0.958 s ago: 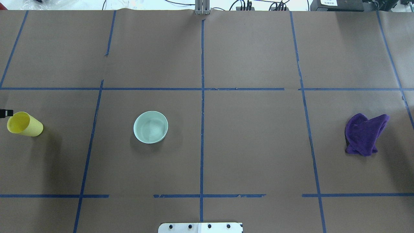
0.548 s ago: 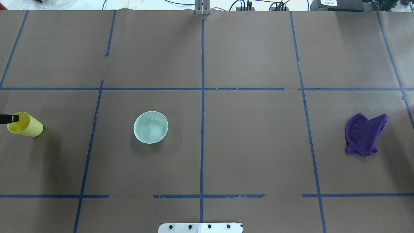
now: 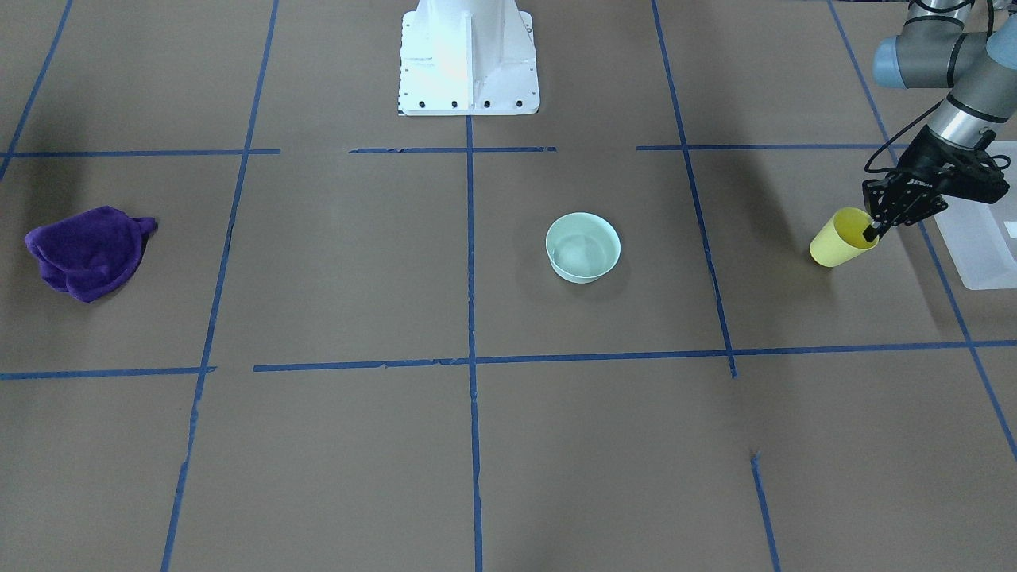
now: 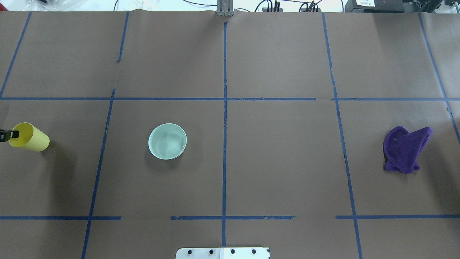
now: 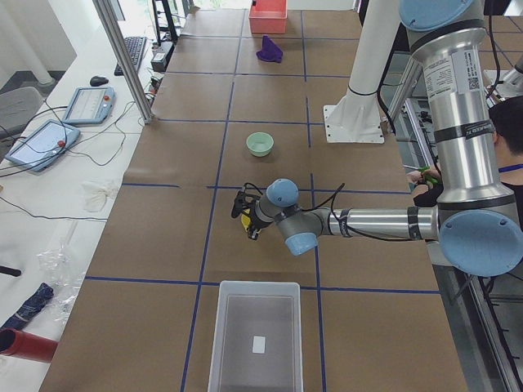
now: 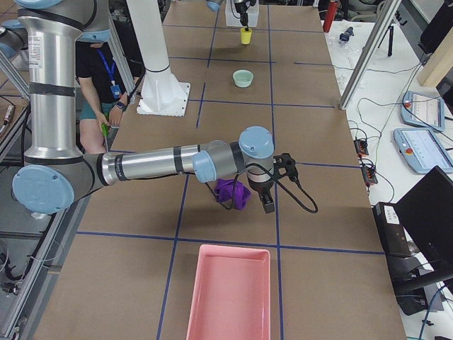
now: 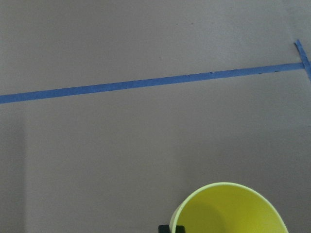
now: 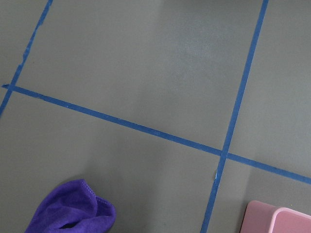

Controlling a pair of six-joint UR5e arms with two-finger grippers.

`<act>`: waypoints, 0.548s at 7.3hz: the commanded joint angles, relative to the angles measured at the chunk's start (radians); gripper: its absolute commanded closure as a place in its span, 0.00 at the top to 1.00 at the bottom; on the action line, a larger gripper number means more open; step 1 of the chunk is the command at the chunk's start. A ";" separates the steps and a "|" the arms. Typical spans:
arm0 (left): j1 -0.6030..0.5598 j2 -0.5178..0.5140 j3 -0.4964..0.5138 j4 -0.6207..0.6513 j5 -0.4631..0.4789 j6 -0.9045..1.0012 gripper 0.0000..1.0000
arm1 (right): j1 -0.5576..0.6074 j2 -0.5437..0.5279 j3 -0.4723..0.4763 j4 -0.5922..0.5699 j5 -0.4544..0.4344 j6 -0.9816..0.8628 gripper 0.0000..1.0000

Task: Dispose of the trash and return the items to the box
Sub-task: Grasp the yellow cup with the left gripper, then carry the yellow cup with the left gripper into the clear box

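Next, I let go of the yellow cup with my left gripper inside the frosted box (image 3: 999, 196), just beside the white label.
The yellow cup (image 4: 30, 138) stands at the table's left edge, also in the front view (image 3: 841, 238) and the left wrist view (image 7: 233, 208). My left gripper (image 3: 874, 231) is shut on its rim, with one finger inside; only a fingertip (image 4: 10, 135) shows overhead. The mint-green bowl (image 4: 167, 141) sits upright and empty left of centre. The frosted box (image 3: 981, 238) lies just beyond the cup, empty in the left side view (image 5: 253, 335). My right gripper (image 6: 267, 204) hovers by the purple cloth (image 6: 233, 193); it is wide open.
The purple cloth (image 4: 405, 148) lies crumpled at the table's right. A pink tray (image 6: 226, 290) sits past it at the right end. The white robot base (image 3: 467, 56) stands at the near middle edge. Blue tape lines cross the brown paper.
My left fingertip moved onto the cup's rim from beside it. The cup shifted slightly to the right. The bowl and cloth have not moved.
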 commanded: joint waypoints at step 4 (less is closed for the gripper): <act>-0.422 0.046 -0.028 0.249 -0.392 0.649 0.00 | 0.000 0.000 -0.008 0.000 -0.001 0.000 1.00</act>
